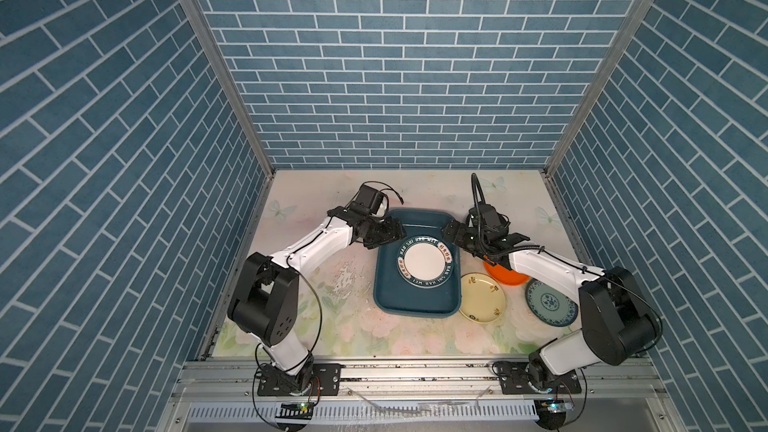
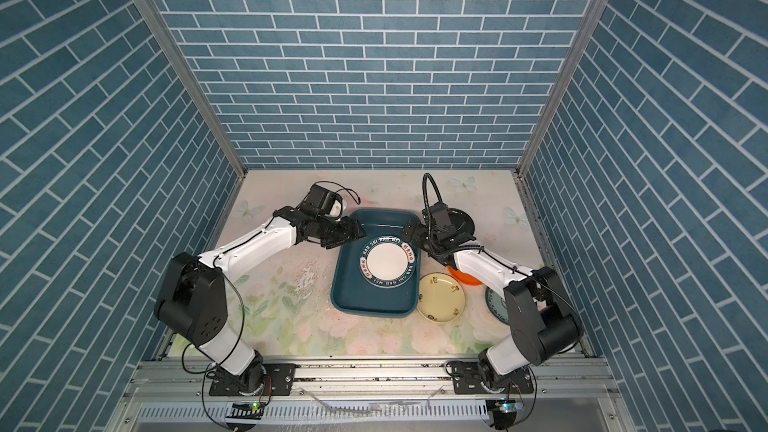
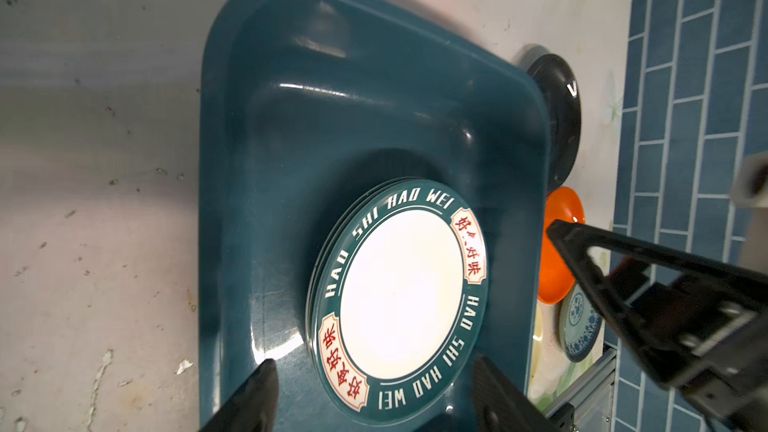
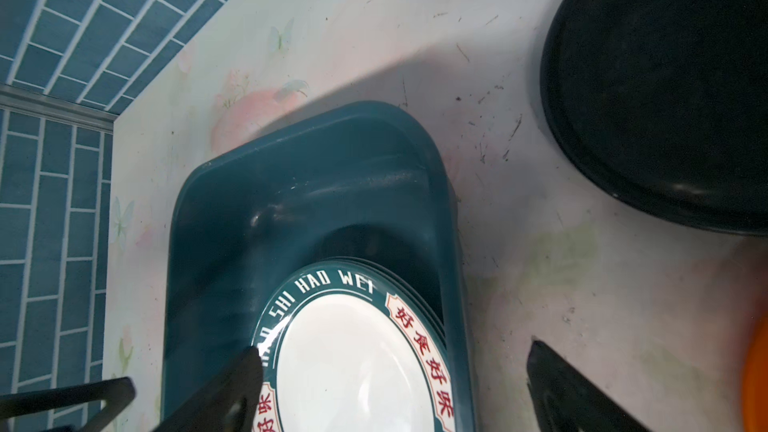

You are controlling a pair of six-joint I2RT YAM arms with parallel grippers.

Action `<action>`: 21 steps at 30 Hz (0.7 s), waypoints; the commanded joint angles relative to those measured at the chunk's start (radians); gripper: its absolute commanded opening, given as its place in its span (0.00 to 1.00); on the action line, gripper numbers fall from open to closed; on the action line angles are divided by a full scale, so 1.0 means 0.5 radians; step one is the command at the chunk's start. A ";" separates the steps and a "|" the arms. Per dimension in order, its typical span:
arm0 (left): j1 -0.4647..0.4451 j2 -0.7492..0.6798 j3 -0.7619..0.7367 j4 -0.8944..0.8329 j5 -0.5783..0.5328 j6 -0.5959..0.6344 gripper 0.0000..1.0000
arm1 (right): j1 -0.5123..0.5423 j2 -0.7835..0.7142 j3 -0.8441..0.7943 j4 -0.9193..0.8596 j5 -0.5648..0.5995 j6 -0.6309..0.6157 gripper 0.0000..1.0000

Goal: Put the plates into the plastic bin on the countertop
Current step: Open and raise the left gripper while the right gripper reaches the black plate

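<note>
Next, I grip the black plate's rim with my right gripper, at the side (image 1: 506, 225) farthest from the plastic bin.
A stack of white plates with dark-green lettered rims (image 1: 424, 261) (image 3: 401, 292) (image 4: 353, 359) lies flat in the middle of the dark teal plastic bin (image 1: 415, 305) (image 2: 370, 301) (image 3: 332, 118) (image 4: 311, 184). My left gripper (image 1: 392, 236) (image 3: 376, 371) hovers open over the bin's left rim, its jaws wide apart above the stack and empty. Opposite it, over the bin's right rim, my right gripper (image 1: 451, 234) (image 4: 395, 363) is also open and empty. On the countertop (image 1: 332, 326) right of the bin lie a black plate (image 2: 461, 220) (image 4: 665, 97), an orange plate (image 1: 505, 278), a cream-yellow plate (image 1: 482, 297) and a blue-patterned plate (image 1: 550, 303).
The far end of the bin holds nothing. My right forearm (image 1: 548, 263) crosses above the orange plate. Blue brick walls close the back and both sides. A worn patch (image 1: 345, 280) marks the countertop left of the bin.
</note>
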 commanded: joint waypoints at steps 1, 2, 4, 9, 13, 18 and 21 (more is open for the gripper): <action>0.024 -0.135 -0.054 -0.025 -0.125 0.108 0.76 | 0.018 0.083 0.067 0.035 -0.031 0.087 0.99; 0.033 -0.171 -0.074 -0.051 -0.167 0.122 0.76 | 0.018 0.114 0.090 0.034 -0.033 0.089 0.99; 0.059 -0.245 -0.127 -0.070 -0.209 0.133 0.76 | 0.021 0.163 0.132 0.031 -0.101 0.102 0.99; 0.121 -0.426 -0.286 -0.049 -0.280 0.107 0.77 | 0.054 0.234 0.192 0.038 -0.082 0.151 0.98; 0.132 -0.510 -0.353 -0.030 -0.311 0.094 0.78 | 0.106 0.289 0.256 0.052 -0.086 0.163 0.98; 0.135 -0.553 -0.377 -0.025 -0.305 0.097 0.78 | 0.168 0.412 0.355 0.151 -0.125 0.214 0.97; 0.133 -0.583 -0.403 0.013 -0.297 0.079 0.78 | 0.196 0.467 0.418 0.188 -0.143 0.222 0.97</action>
